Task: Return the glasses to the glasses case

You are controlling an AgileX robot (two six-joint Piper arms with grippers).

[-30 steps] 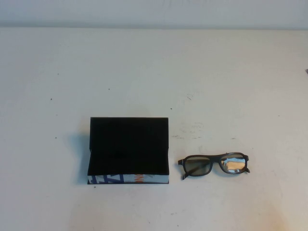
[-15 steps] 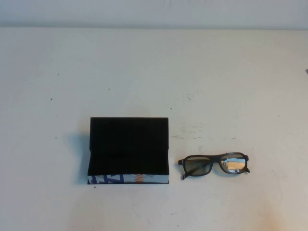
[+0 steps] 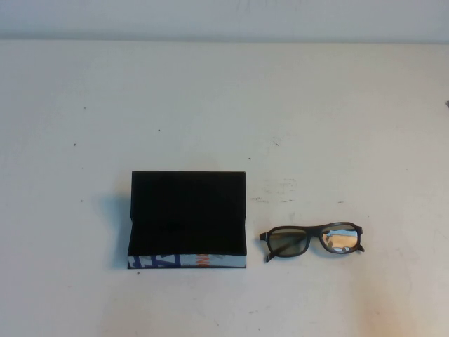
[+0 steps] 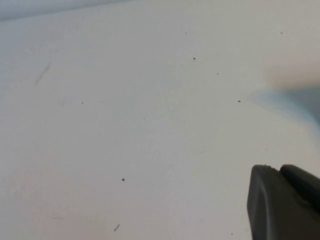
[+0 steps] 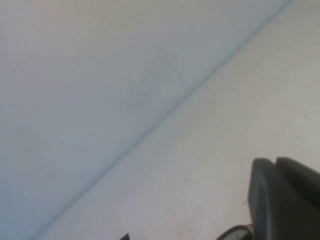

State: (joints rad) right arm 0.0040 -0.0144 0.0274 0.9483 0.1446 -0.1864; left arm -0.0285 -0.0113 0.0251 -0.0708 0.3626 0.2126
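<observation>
The glasses' bridge (image 3: 315,230) sits between the two lenses, and my right gripper needs to go to it next and then close on it there.
The glasses case (image 3: 187,219) is a black box near the table's front, left of centre. Its lid stands open and its front edge is printed blue, white and orange. The glasses (image 3: 312,241) are black-framed and lie on the table just right of the case, lenses toward me. Neither arm shows in the high view. My left gripper (image 4: 277,168) is shut and empty over bare table. My right gripper (image 5: 275,160) is shut and empty. A lens rim of the glasses (image 5: 236,233) shows just beside it, and a dark corner of the case (image 5: 124,236) shows at that view's edge.
The white table (image 3: 224,105) has small dark specks and faint scuffs. A pale wall runs along its far edge (image 3: 224,40).
</observation>
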